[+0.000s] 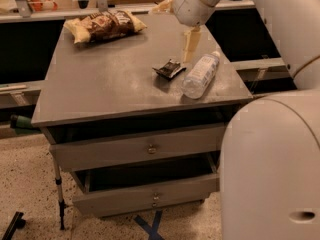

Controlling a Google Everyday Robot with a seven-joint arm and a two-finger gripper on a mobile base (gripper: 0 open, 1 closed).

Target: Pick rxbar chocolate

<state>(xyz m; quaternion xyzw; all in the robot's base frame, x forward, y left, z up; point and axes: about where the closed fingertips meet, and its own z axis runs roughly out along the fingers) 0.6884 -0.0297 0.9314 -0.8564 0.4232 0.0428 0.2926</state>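
Observation:
The robot's gripper needs to close on the rxbar chocolate's far end (179, 65), the one next to the clear water bottle, so that the bar's other end stays sticking out.
The rxbar chocolate (169, 69) is a small flat black wrapper with pale markings, lying on the grey table (110, 84) right of centre. My gripper (189, 48) hangs from the white arm just behind and to the right of the bar, its pale fingers (190, 41) pointing down and ending a little above the tabletop. It holds nothing that I can see. A clear plastic water bottle (201, 75) lies on its side right next to the bar, on its right.
A large yellow-brown chip bag (105, 25) lies at the table's far left corner. The table has two drawers (145, 149) below. My white arm (272, 174) fills the lower right. A shelf rail runs behind the table.

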